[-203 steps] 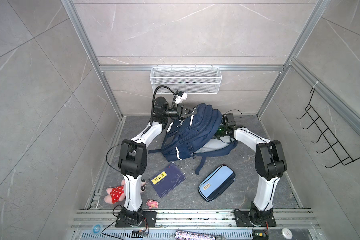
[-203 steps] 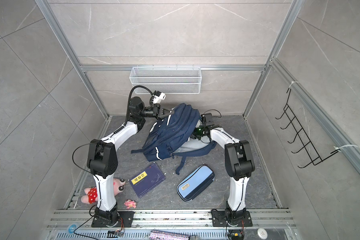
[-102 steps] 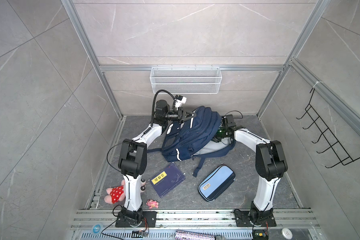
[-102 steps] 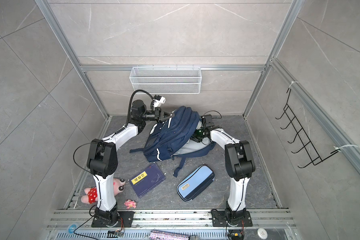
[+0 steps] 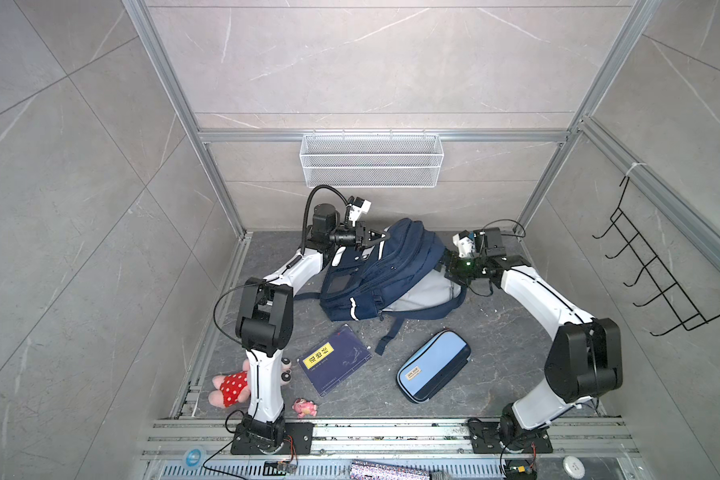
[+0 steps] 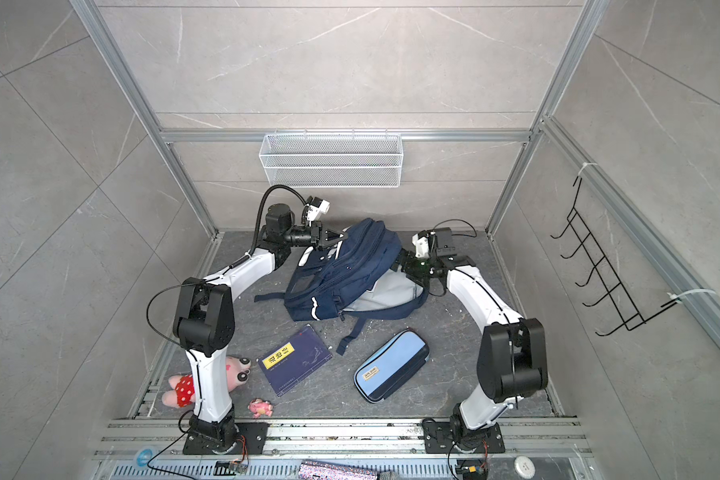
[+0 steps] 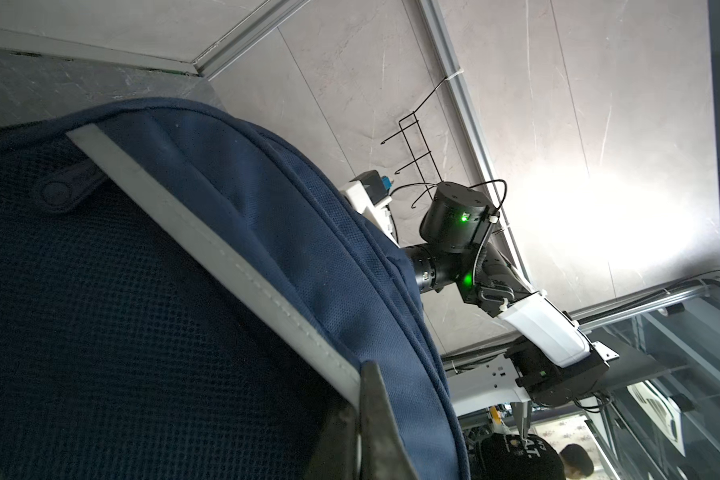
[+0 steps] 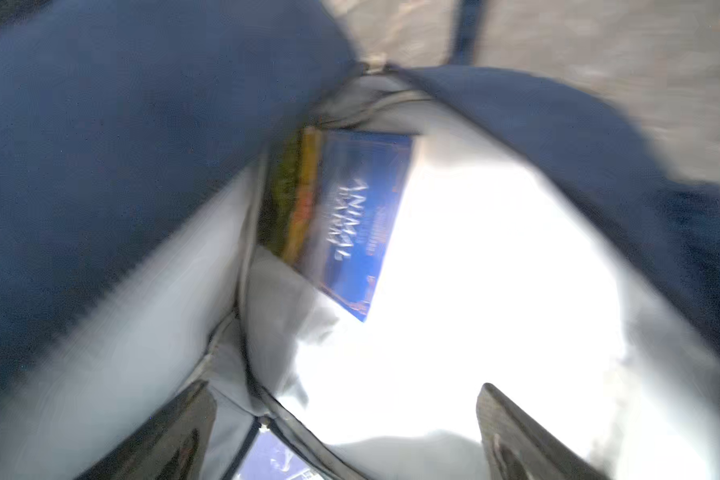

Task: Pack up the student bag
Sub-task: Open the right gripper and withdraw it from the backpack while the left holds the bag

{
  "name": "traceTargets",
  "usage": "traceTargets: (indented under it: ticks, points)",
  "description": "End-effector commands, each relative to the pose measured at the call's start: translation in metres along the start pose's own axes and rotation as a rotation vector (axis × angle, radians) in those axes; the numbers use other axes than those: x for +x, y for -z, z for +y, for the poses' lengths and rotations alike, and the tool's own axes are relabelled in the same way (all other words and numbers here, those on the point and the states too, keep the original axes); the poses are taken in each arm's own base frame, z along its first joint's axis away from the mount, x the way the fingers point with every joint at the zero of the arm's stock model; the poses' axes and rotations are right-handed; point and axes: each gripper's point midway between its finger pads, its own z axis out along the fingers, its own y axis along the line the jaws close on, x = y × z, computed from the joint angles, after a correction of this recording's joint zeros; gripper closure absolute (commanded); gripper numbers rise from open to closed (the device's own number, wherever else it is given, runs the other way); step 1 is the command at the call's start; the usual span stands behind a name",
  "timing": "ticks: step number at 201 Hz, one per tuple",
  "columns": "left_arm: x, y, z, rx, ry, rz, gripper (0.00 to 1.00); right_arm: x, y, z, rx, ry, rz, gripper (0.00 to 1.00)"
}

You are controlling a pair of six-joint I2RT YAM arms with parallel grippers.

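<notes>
The robot's left gripper will release the pale strip on the bag's navy front [image 5: 390,256] once the bag is lowered flat onto the table.
The student bag [image 5: 387,274] [image 6: 341,270], a navy backpack with white stripes, lies at the back of the floor with its top raised. My left gripper [image 5: 381,237] [image 6: 341,237] [image 7: 360,374] is shut on the pale strip on the bag's navy front. At the bag's right side, my right gripper [image 5: 447,266] [image 6: 402,262] [image 8: 345,388] stands open in the mouth of the bag, with nothing between its fingers. The blurred right wrist view shows pale grey lining and a blue book [image 8: 358,216] inside the bag.
On the floor in front lie a dark blue notebook [image 5: 334,359], a light-blue pencil case [image 5: 433,365], a pink plush toy [image 5: 229,386] and a small pink figure [image 5: 305,407]. A wire basket [image 5: 371,160] hangs on the back wall, a hook rack [image 5: 657,274] on the right wall.
My right gripper has opened at the bag's mouth. The left gripper has kept its hold on the bag's pale strip, and the bag has shifted only slightly.
</notes>
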Motion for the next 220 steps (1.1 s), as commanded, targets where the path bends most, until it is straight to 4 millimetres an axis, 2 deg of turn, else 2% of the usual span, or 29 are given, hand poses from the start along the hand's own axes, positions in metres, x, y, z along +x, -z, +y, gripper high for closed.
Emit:
traceTargets:
  ticks: [1,25,64,112,160,173,196,220]
  points:
    - [-0.028,0.011,0.007,-0.089,-0.15,-0.096,1.0,0.002,0.044,-0.032,0.156,-0.051,-0.065,0.01]
    - [-0.026,0.006,0.029,-0.116,-0.12,-0.126,1.0,0.009,0.058,-0.04,0.198,-0.052,-0.065,0.01]
    - [-0.027,-0.002,0.05,-0.118,-0.092,-0.168,1.0,0.009,0.066,-0.042,0.231,-0.042,-0.066,0.0]
    - [-0.021,-0.008,0.073,-0.26,-0.071,-0.196,1.0,-0.002,0.076,-0.029,0.212,0.011,-0.096,0.0]
    - [0.004,-0.024,0.088,-0.345,-0.047,-0.11,1.0,-0.007,0.076,-0.024,0.191,0.024,-0.114,0.0]
    - [0.011,-0.023,0.09,-0.394,-0.048,-0.088,0.93,-0.006,0.074,-0.024,0.18,0.023,-0.11,0.0]
    - [0.011,-0.016,0.083,-0.451,-0.05,-0.083,0.65,-0.005,0.07,-0.023,0.166,0.021,-0.098,0.0]
    - [0.009,-0.004,0.066,-0.532,-0.07,-0.047,0.58,-0.005,0.074,-0.021,0.168,0.024,-0.11,0.01]
